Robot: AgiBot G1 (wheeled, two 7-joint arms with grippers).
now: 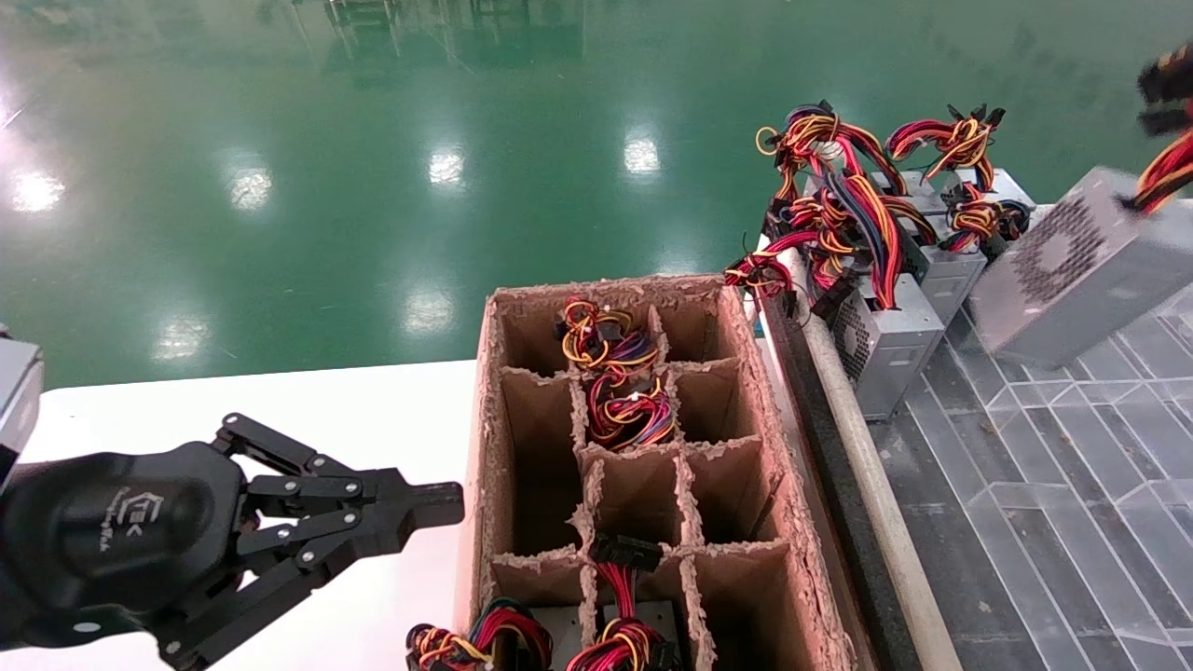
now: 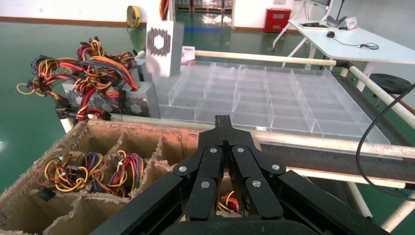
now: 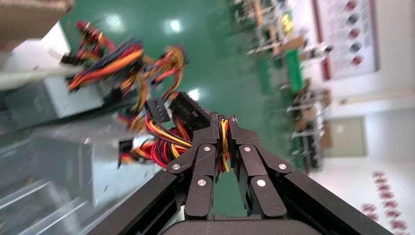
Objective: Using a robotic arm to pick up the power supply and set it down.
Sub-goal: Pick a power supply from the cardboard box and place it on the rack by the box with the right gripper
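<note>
The power supply will go down in the clear tray (image 1: 959, 380) beside the front grey unit along the pale rail, where I should set it with my right gripper.
The power supply (image 1: 1072, 270), a silver-grey box with a black mesh side, hangs tilted above the clear tray at the far right. Its red, orange and yellow wire bundle (image 1: 1165, 172) runs up out of the head view, where my right gripper itself does not show. In the right wrist view my right gripper (image 3: 223, 122) is shut on those wires (image 3: 166, 142), and the grey box (image 3: 112, 169) dangles below them. The left wrist view shows the box (image 2: 164, 41) hanging in the air too. My left gripper (image 1: 447, 503) (image 2: 223, 122) is shut and empty over the white table, beside the cardboard box.
A cardboard box (image 1: 492, 419) with divider cells holds several wired units. More grey units (image 1: 885, 345) with mixed wire bundles stand at the end of the clear compartment tray (image 1: 1072, 485). A pale rail (image 1: 867, 466) runs between the box and the tray.
</note>
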